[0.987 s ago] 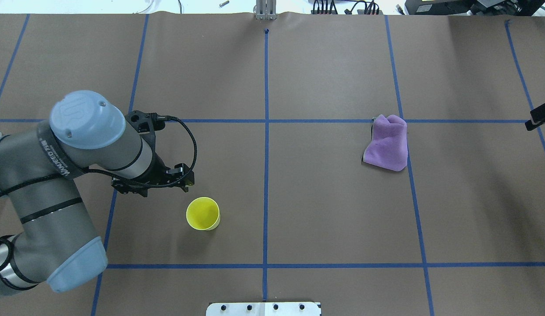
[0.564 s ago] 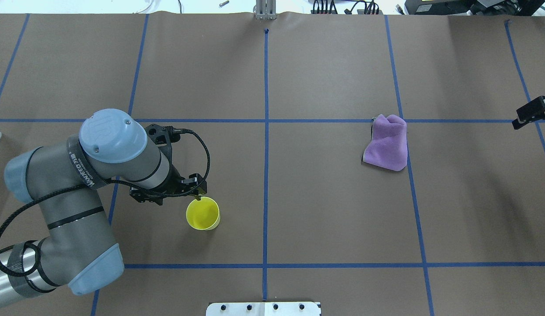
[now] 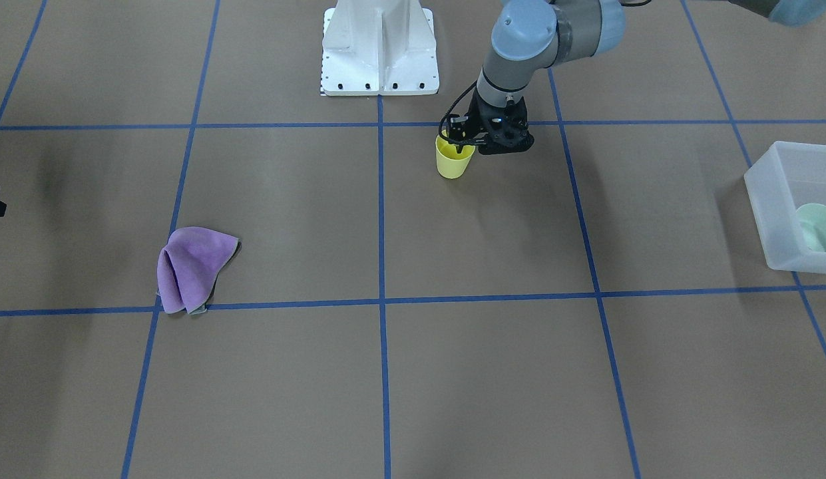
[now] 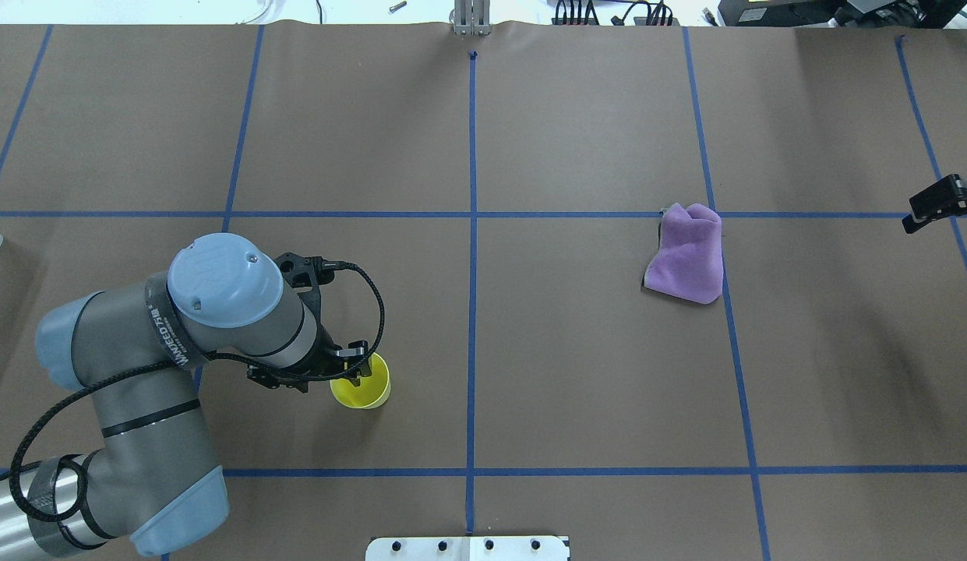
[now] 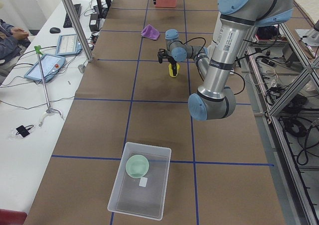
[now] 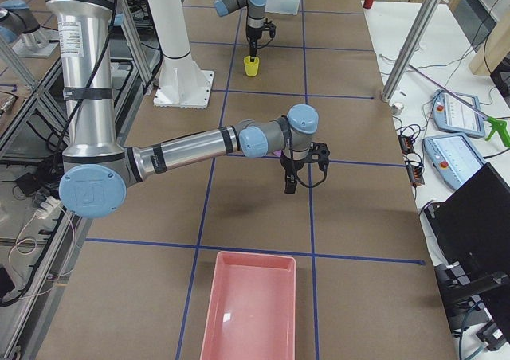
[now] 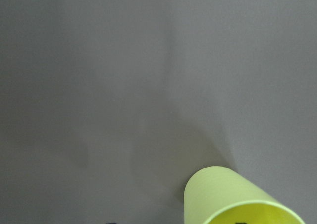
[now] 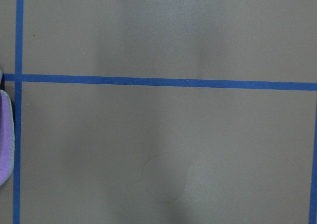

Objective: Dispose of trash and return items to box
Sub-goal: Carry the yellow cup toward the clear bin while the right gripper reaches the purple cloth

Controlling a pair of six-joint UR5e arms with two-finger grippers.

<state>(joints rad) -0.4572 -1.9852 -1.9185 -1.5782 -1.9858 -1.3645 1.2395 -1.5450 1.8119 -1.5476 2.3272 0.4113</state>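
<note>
I need to close my right gripper on the end [image 3: 185, 235] of the crumpled purple cloth that is nearest the white robot base.
The mint-green bowl [image 3: 819, 227] lies inside the frosted-white box [image 3: 764, 199] at the table's left end; both also show in the exterior left view, the bowl [image 5: 137, 165] in the box [image 5: 149, 207]. A small yellow cup [image 4: 366, 389] stands upright. My left gripper [image 4: 351, 374] is down at the cup [image 3: 450, 163], open, with one finger inside the rim and one outside. The cup [image 7: 237, 199] fills the bottom right of the left wrist view. My right gripper [image 4: 931, 206] hovers at the right edge; its jaws are unclear.
A crumpled purple cloth [image 4: 686, 253] lies right of centre, but left of centre in the front-facing view [image 3: 186, 266]. A pink tray [image 6: 247, 312] sits at the table's right end. The white robot base [image 3: 379, 46] stands at the near middle edge.
My left arm has swung toward the yellow cup and lowered; its gripper went from beside the cup to over its rim. My right gripper shifted slightly inward at the right edge.
</note>
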